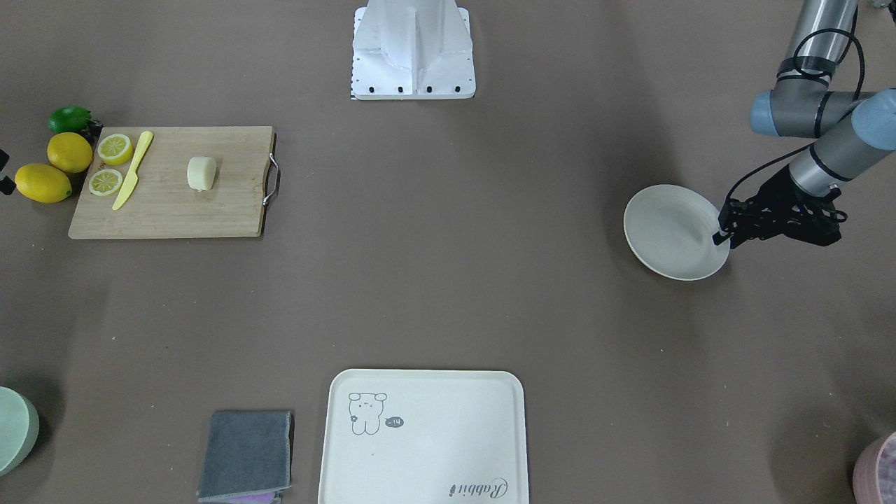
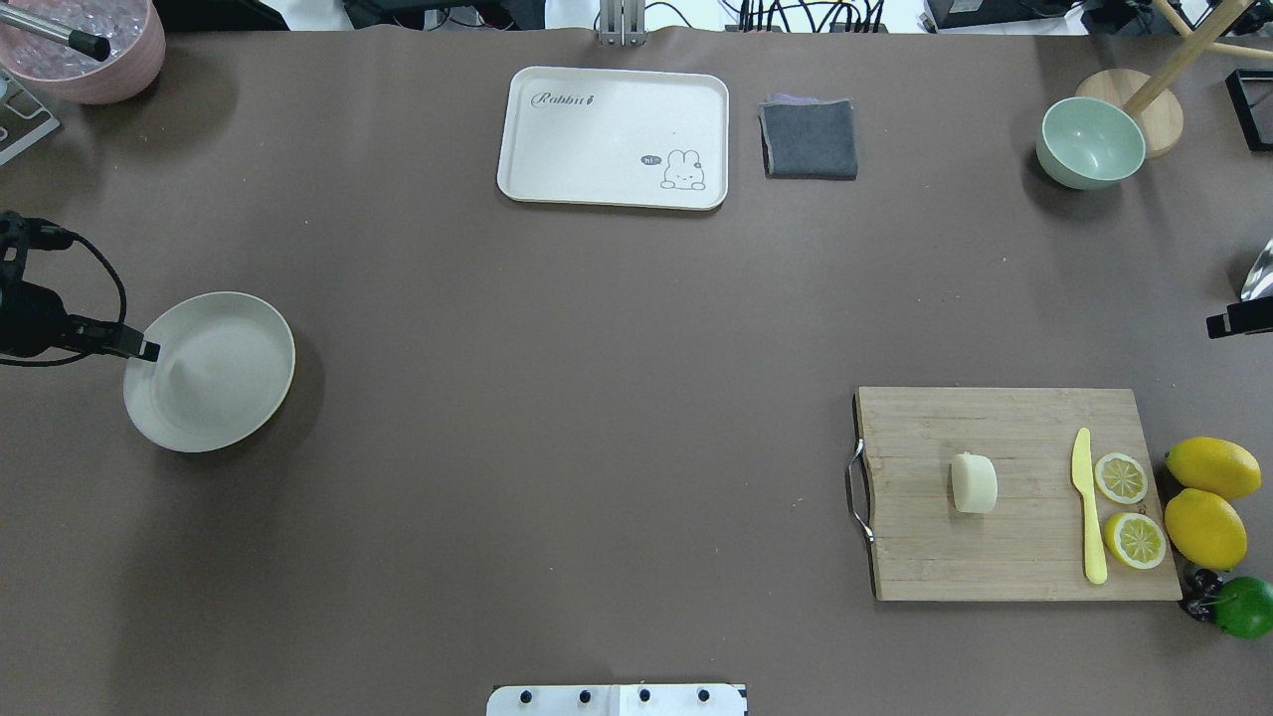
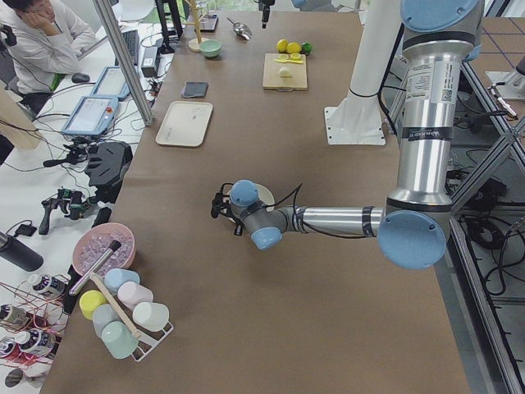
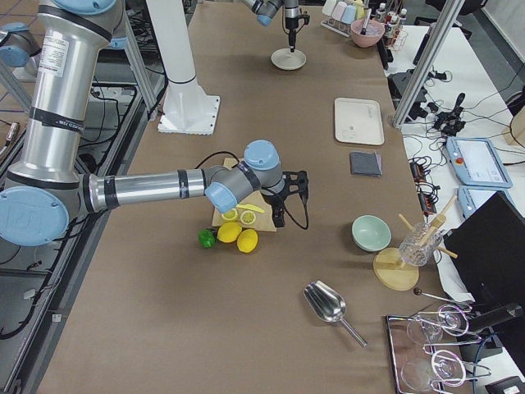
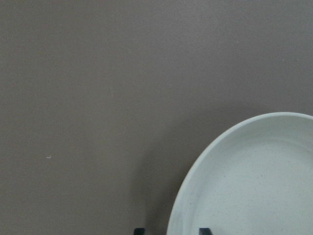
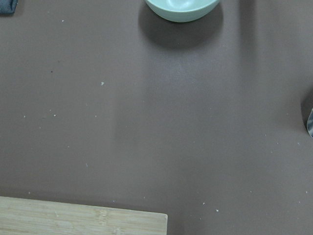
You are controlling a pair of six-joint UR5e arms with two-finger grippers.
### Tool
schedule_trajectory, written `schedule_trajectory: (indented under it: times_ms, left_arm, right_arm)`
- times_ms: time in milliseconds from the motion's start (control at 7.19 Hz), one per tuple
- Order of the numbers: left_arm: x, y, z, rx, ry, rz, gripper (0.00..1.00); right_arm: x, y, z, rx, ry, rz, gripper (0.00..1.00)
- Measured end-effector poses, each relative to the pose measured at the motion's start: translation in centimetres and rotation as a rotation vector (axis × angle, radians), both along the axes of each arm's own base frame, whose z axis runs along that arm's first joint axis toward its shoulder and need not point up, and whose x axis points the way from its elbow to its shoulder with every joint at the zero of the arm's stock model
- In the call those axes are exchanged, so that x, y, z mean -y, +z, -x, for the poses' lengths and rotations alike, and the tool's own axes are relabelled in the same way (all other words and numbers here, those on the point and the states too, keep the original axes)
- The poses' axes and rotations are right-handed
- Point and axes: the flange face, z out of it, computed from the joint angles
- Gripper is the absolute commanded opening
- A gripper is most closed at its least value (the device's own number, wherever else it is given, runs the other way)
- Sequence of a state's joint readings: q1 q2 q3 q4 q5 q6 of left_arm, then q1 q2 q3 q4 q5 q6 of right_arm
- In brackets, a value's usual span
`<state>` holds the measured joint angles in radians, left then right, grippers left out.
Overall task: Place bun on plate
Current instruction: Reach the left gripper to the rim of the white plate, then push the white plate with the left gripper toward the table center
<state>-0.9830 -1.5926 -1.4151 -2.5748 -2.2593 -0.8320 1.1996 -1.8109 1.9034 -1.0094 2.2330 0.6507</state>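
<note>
The robot's left gripper will release the plate on the bare table (image 1: 426, 223) between the white base and the rabbit tray.
The pale cream bun (image 2: 974, 483) lies on a wooden cutting board (image 2: 995, 557) on my right side, also seen as the bun (image 1: 201, 173). The off-white plate (image 2: 210, 371) sits far off on my left, shown too as the plate (image 1: 675, 232). My left gripper (image 2: 147, 348) is at the plate's outer rim and is still closing on it. In the left wrist view two fingertips (image 5: 139, 230) straddle the plate (image 5: 254, 186) rim. My right gripper (image 1: 3, 171) hovers beyond the board's lemon end, fingers apart and holding nothing, well clear of the bun.
On the board lie a yellow knife (image 2: 1089, 507) and two lemon slices (image 2: 1121, 477). Beside it are two lemons (image 2: 1205, 527) and a lime (image 2: 1243, 607). A rabbit tray (image 2: 614, 137), grey cloth (image 2: 809, 138) and green bowl (image 2: 1090, 144) line the far edge.
</note>
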Motion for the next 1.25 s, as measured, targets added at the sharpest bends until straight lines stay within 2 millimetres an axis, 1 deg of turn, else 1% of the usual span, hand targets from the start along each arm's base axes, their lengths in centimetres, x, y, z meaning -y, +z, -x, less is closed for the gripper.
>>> schedule_trajectory:
  times_ms: [278,417,556,695,834,974,1252]
  left_arm:
    - [-0.2,-0.4,-0.1,-0.019,0.007,-0.006,0.00]
    - [-0.1,-1.8,-0.4,-0.055,0.011,0.023,0.00]
    - [0.4,-4.8,-1.0,-0.114,-0.003,0.076,0.00]
    - [1.5,-8.9,-2.1,-0.177,-0.028,0.131,0.00]
    - [2.6,-12.4,-3.8,-0.219,-0.047,0.168,0.00]
    - [3.1,-15.7,-6.7,-0.245,-0.063,0.189,0.00]
    - [2.4,-21.2,-13.9,-0.240,-0.084,0.218,0.00]
  right_arm:
    - [0.4,-0.5,0.2,0.005,0.004,-0.006,1.00]
    - [0.5,-0.6,0.2,0.007,0.005,-0.008,1.00]
    - [0.6,-0.7,0.2,0.008,0.005,-0.008,1.00]
    - [0.6,-0.7,0.2,0.007,0.006,-0.007,1.00]
    - [0.6,-0.7,0.2,0.010,0.012,-0.002,1.00]
    - [0.7,-0.8,0.2,0.014,0.021,0.007,1.00]
    - [0.6,-0.9,0.2,0.017,0.026,0.011,1.00]
